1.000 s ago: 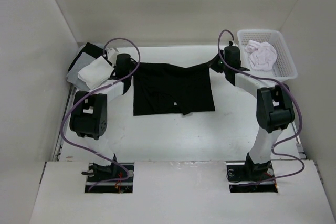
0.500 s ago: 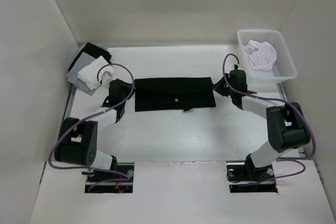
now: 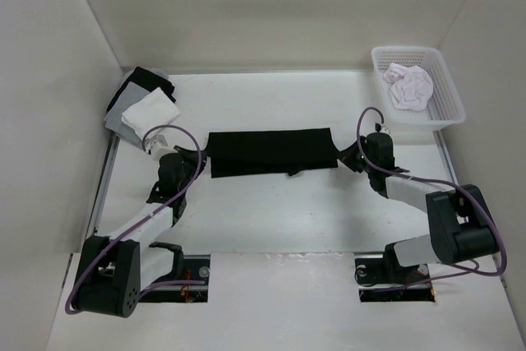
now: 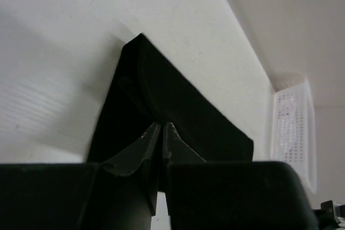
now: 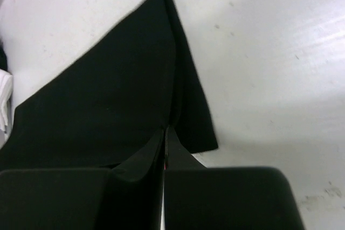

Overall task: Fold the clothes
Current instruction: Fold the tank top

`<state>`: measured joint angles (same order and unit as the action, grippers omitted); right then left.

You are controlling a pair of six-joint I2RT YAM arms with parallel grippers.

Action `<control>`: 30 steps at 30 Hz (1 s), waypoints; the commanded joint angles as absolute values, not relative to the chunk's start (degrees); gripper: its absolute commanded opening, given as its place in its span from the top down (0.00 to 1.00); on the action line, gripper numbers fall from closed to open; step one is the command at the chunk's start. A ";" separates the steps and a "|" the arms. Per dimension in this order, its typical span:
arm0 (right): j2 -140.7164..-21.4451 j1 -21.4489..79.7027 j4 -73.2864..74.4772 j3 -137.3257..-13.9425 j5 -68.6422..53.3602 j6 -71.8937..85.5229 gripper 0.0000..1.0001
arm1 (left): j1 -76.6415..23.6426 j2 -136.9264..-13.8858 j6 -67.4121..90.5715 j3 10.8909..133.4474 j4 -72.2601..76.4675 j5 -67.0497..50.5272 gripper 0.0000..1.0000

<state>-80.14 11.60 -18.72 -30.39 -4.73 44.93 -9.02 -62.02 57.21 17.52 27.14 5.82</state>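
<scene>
The shirt's lower layer sticks out past my right gripper's pinch on the upper layer. Next, I open and take both layers [image 5: 177, 112] before I fold the shirt's end over.
The clothes, a plain black shirt [image 3: 271, 151], lie as a long narrow folded band across the middle of the table. My left gripper [image 3: 204, 162] is held above the table at the band's left end, shut with black fabric pinched between its tips [image 4: 162, 125]; the shirt [image 4: 178, 100] spreads away from them. My right gripper [image 3: 345, 156] is at the band's right end, also shut on the fabric [image 5: 166, 129], with the shirt [image 5: 108, 95] lying flat beyond it and its corner just right of the tips.
A white basket [image 3: 448, 108] at the back right holds a pale pinkish-white garment [image 3: 409, 88]; it also shows in the left wrist view as the basket [image 4: 294, 127]. A pile of white, grey and black cloth squares [image 3: 141, 106] lies at the back left. White walls enclose the table.
Both grippers have come toward the near edge, the right one also lower, carrying the shirt's edge with them. The shirt has gone from a wide spread panel to a narrow folded band.
</scene>
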 commanded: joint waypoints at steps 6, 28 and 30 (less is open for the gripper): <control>-79.89 10.59 -20.57 -27.60 -2.46 47.03 0.80 | -9.10 -63.19 56.16 11.08 29.18 4.49 0.84; -71.98 7.69 -14.16 -32.95 -2.46 43.78 0.47 | -35.63 -87.33 58.18 32.77 37.17 12.40 0.75; -73.82 8.65 -12.40 -34.62 -2.55 42.89 0.54 | -35.38 -91.91 59.06 34.18 38.66 11.34 0.76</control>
